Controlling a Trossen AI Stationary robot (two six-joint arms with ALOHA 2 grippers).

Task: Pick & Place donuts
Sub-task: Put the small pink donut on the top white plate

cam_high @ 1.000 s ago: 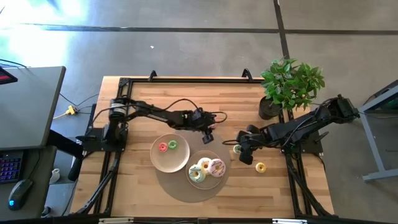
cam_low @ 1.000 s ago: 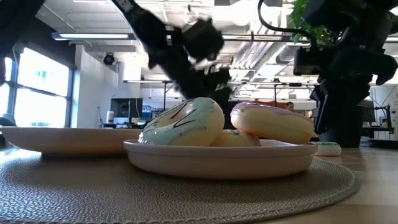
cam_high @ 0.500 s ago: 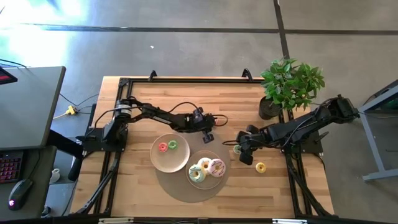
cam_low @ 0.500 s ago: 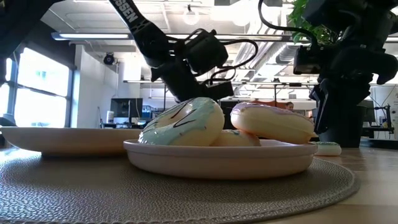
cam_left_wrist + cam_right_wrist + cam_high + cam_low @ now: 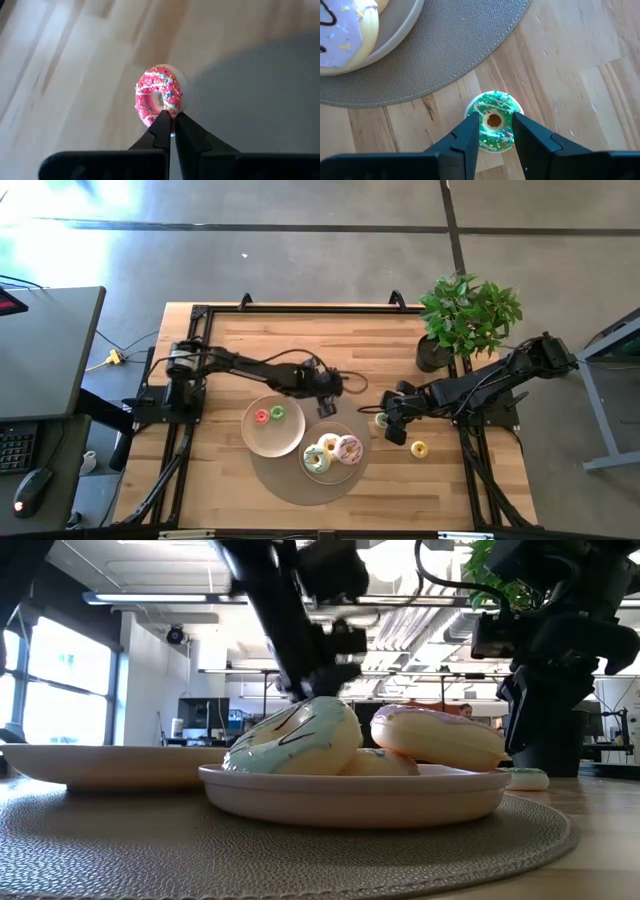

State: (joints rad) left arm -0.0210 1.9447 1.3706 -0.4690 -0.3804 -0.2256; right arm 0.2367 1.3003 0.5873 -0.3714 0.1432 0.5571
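Observation:
I will let go of the pink mini donut with my left gripper beside the green mini donut on the second pale plate (image 5: pixel 292 420).
My left gripper (image 5: pixel 328 408) stands at the far edge of the round grey mat (image 5: pixel 285 480), shut on a pink sprinkled mini donut (image 5: pixel 159 97); in the high view the gripper hides that donut. My right gripper (image 5: pixel 392 423) is open over a green mini donut (image 5: pixel 493 121) that lies flat on the wood just right of the mat. Its two fingers (image 5: pixel 470 132) stand over the donut's two sides. A yellow mini donut (image 5: pixel 419 449) lies on the table nearer the front. Three larger donuts (image 5: pixel 332 450) rest in a pale plate (image 5: pixel 350 795) on the mat. My left gripper pinches the pink mini donut's rim (image 5: pixel 168 114) on the side nearest the gripper, between its two almost closed fingertips. The fingers come from above, slanting down. The donut shows its iced face, slightly tilted; I cannot tell whether it is off the table. My right gripper: whether its fingers touch the green donut cannot be told.
A second pale plate (image 5: pixel 250 435) on the left part of the mat holds a red (image 5: pixel 262 416) and a green mini donut (image 5: pixel 277 412). A potted plant (image 5: pixel 465 315) stands at the far right corner. Bare wood lies along the far side and the near left.
My left gripper has drawn back a little toward the far edge, then come toward the near edge and up a little, over the mat's far rim, its arm now steeper in the low view. My right gripper and the donuts in the plates have kept still.

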